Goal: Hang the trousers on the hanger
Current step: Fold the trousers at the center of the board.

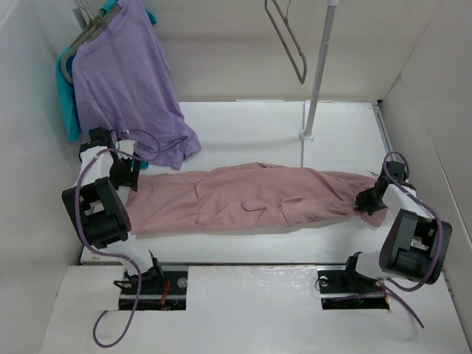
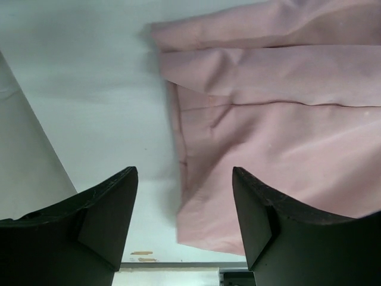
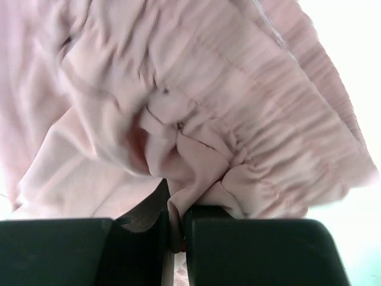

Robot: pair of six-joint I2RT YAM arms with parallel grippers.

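My right gripper needs to lay the waistband, now bunched between its fingers at the right end of the white table, down on the trouser legs (image 1: 206, 203), just in front of the draped corner of the purple shirt.
The pink trousers (image 1: 251, 199) lie stretched flat across the white table, waistband at the right, leg ends at the left. My right gripper (image 1: 366, 200) is shut on a fold of the elastic waistband (image 3: 178, 205). My left gripper (image 1: 127, 174) is open just above the leg ends (image 2: 250, 155), with the hem corner between its fingers (image 2: 110, 211), not gripped. The thin grey bare hanger (image 1: 287, 37) hangs at the top centre, next to the white pole (image 1: 318, 66).
A purple shirt (image 1: 129, 81) on a thick grey hanger, with a teal shirt (image 1: 68, 96) behind it, hangs at the back left and drapes onto the table near my left gripper. White walls close in both sides.
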